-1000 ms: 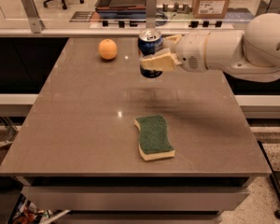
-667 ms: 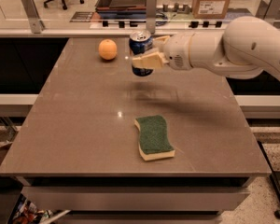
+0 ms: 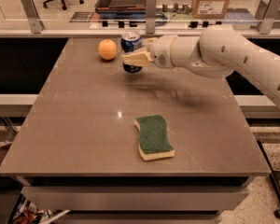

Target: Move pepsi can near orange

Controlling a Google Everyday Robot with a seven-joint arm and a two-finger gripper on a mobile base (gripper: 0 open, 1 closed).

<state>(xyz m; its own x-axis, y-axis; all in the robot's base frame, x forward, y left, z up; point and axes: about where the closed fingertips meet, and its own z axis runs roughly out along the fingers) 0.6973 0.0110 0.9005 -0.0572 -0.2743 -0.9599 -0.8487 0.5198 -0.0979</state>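
Note:
The robot's gripper should set the pepsi can down upright on the brown table, snug (image 3: 125,66) against the side of the orange that faces the arm.
The pepsi can (image 3: 130,42), blue with a silver top, is held upright in my gripper (image 3: 136,55) at the far middle of the brown table (image 3: 84,125). The cream fingers (image 3: 136,58) are shut across the can's body. The can looks slightly above the table surface. The orange (image 3: 107,49) sits on the table just left of the can, a small gap apart. My white arm (image 3: 214,50) reaches in from the right.
A green sponge with a yellow base (image 3: 153,136) lies on the table nearer the front, right of centre. A glass barrier with metal posts (image 3: 150,6) runs behind the table's far edge. A cardboard box (image 3: 212,0) stands beyond it.
My gripper has carried the pepsi can leftward and toward the far edge, closing most of the gap to the orange. The orange and the sponge have not moved.

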